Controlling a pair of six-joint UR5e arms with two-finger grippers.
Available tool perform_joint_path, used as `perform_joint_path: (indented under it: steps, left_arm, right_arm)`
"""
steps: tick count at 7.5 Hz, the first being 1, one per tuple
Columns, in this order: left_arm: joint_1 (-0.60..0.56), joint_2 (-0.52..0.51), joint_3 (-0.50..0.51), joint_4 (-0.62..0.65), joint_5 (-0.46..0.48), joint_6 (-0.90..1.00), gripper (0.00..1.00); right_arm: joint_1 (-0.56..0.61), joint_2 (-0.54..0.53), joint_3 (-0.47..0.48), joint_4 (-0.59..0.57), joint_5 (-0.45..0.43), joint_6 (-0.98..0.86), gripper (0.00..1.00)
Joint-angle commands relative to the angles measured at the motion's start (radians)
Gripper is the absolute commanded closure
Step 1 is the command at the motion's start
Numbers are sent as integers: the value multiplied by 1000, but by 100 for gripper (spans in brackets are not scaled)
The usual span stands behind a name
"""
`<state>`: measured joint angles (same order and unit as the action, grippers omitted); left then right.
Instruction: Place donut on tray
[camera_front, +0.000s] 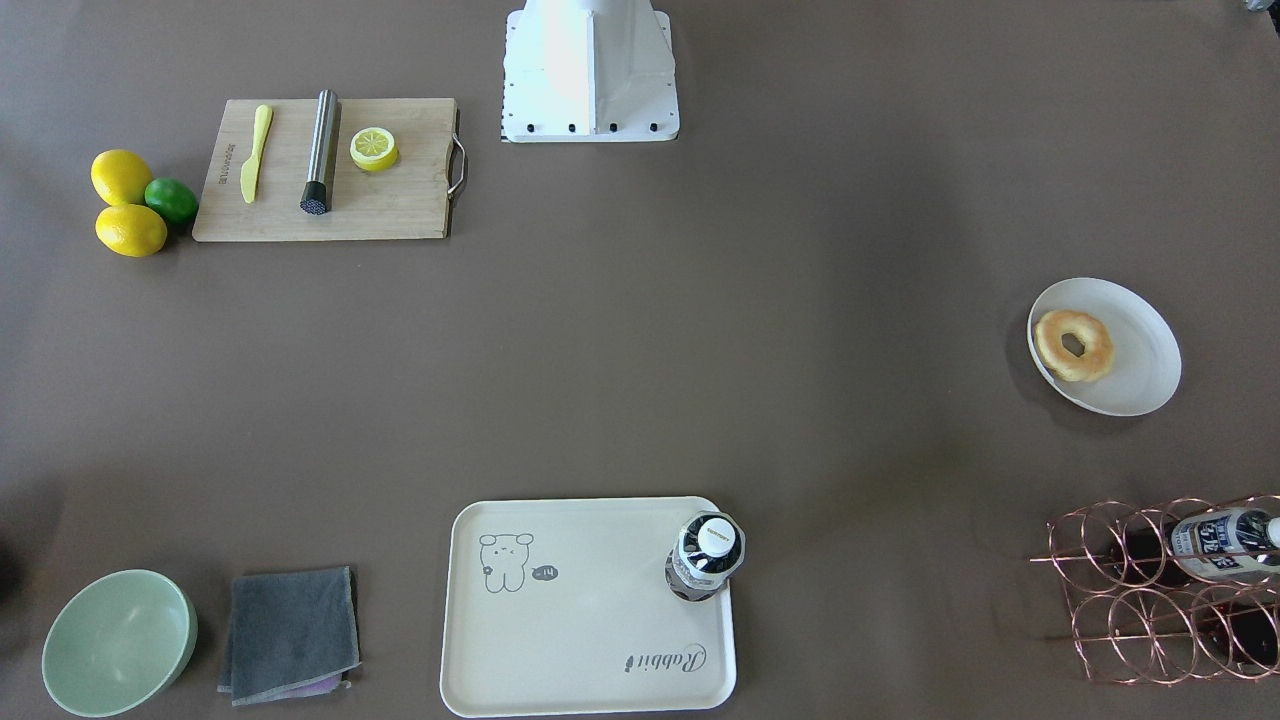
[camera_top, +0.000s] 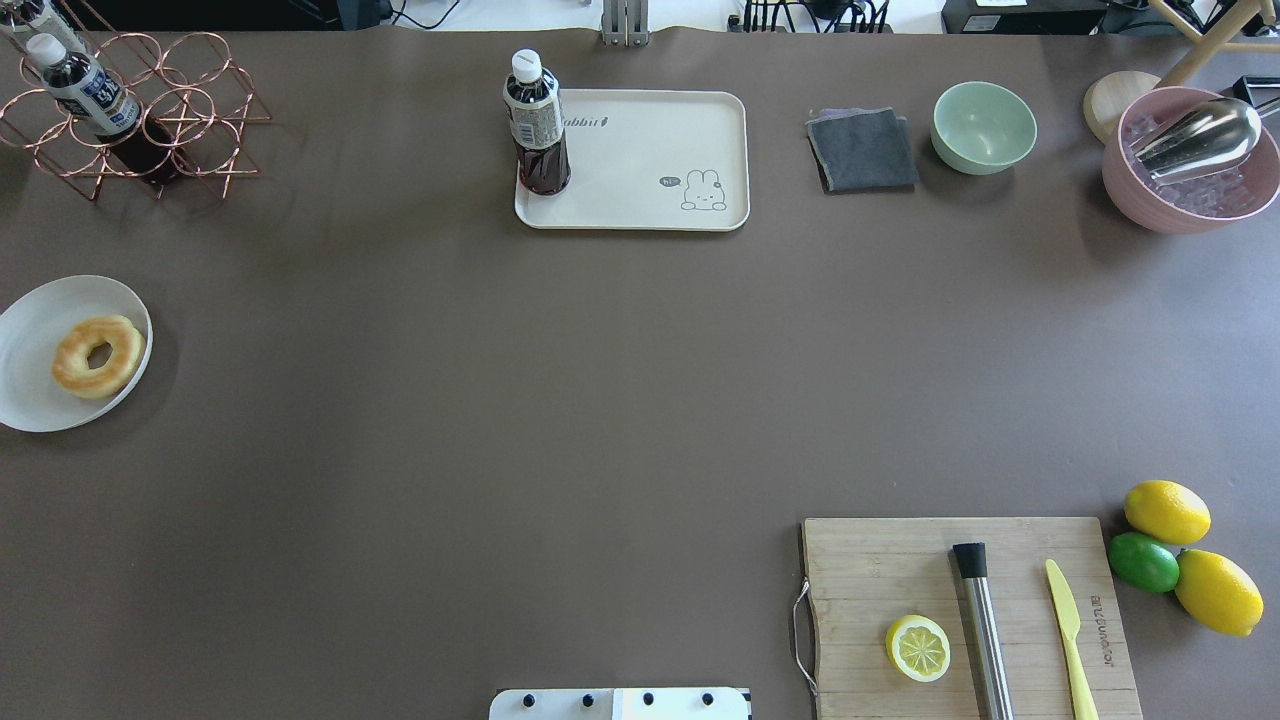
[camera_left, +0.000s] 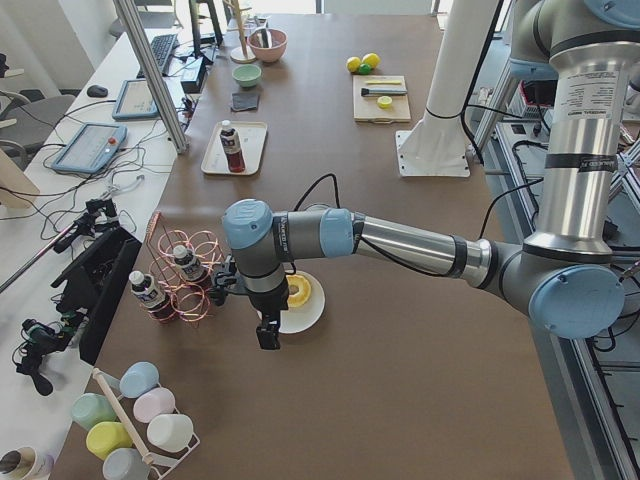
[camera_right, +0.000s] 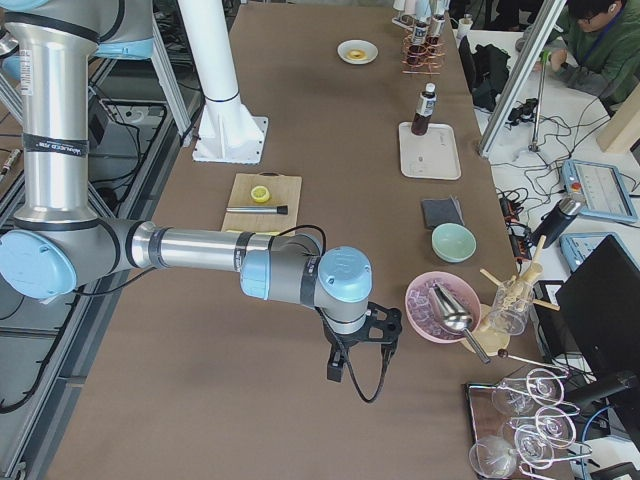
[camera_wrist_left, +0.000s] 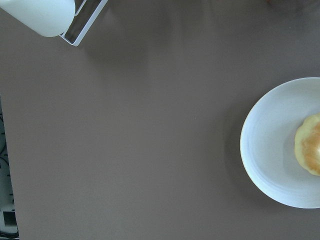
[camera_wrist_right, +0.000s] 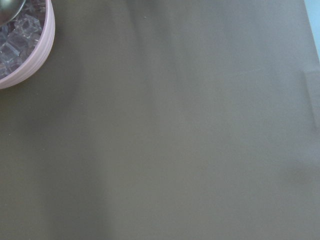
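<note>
The fingers of my left gripper will close on the white plate's rim (camera_front: 1177, 340) (camera_wrist_left: 241, 150), on the side that lies across from where the donut is lying.
The donut (camera_top: 97, 356) lies on a round white plate (camera_top: 35, 380) at the table's left edge; it also shows in the front view (camera_front: 1074, 345) and at the right edge of the left wrist view (camera_wrist_left: 310, 145). The cream Rabbit tray (camera_top: 650, 150) sits at the far middle of the table (camera_front: 590, 620). My left gripper (camera_left: 268, 335) hangs above the table just beside the plate and shows only in the exterior left view, so I cannot tell whether it is open. My right gripper (camera_right: 335, 370) hangs near the pink bowl and shows only in the exterior right view, so I cannot tell its state.
A dark drink bottle (camera_top: 537, 125) stands on the tray's left corner. A copper wire rack (camera_top: 130, 110) with a bottle stands beyond the plate. A grey cloth (camera_top: 862, 150), a green bowl (camera_top: 984, 127) and a pink ice bowl (camera_top: 1190, 160) stand at the far right. A cutting board (camera_top: 960, 610) lies at the near right.
</note>
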<state>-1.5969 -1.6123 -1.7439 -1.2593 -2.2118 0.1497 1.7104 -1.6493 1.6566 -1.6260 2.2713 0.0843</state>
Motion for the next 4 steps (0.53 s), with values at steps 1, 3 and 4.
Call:
perform_joint_path:
  steps: [1, 3, 4]
  left_arm:
    - [-2, 3, 0, 0, 1, -2, 2]
    - [3, -1, -5, 0, 3, 4, 2]
    - [3, -8, -2, 1, 9, -1, 2]
  right_arm:
    - [0, 0, 0, 0, 1, 0, 0]
    - [0, 0, 0, 0, 1, 0, 0]
    - [0, 0, 0, 2, 1, 0, 0]
